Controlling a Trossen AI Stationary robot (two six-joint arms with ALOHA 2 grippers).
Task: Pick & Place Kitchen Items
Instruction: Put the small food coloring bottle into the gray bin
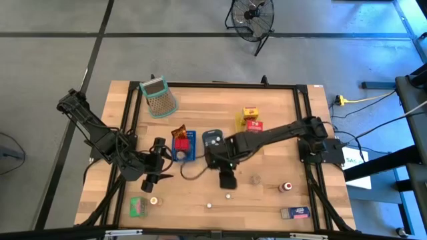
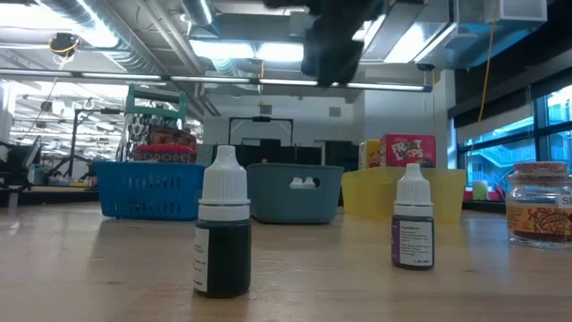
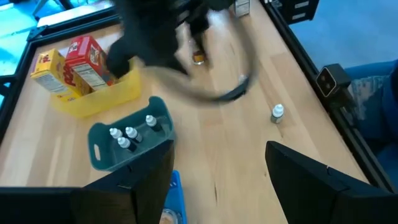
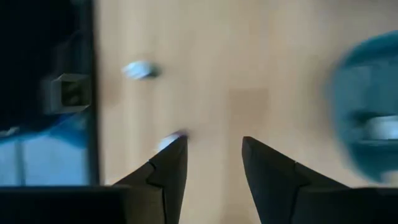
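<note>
The robot's right gripper should close on the sides of the white-capped dropper bottle [image 1: 227,196] [image 4: 171,140] on the wood, the one nearer the small jar.
My right gripper [image 1: 227,180] hangs open above the table's near middle, pointing down with nothing between its fingers [image 4: 214,168]. White-capped dropper bottles stand on the wood below it [image 1: 229,197] [image 4: 140,70]; two show close in the low view [image 2: 222,234] [image 2: 413,224]. More bottles stand in the grey-blue tray [image 3: 130,140]. Red and yellow cartons [image 3: 68,65] stand in the yellow tray [image 1: 250,120]. A small jar [image 1: 287,187] stands near the right. My left gripper [image 1: 160,177] waits open at the near left, holding nothing [image 3: 214,180].
A blue tray [image 1: 183,148] holds a brown packet and a red item. A green-rimmed box grater [image 1: 159,97] stands at the far left. A green carton [image 1: 139,207] and a grey-blue flat item [image 1: 295,213] lie near the front edge. A black frame [image 1: 303,133] borders the table.
</note>
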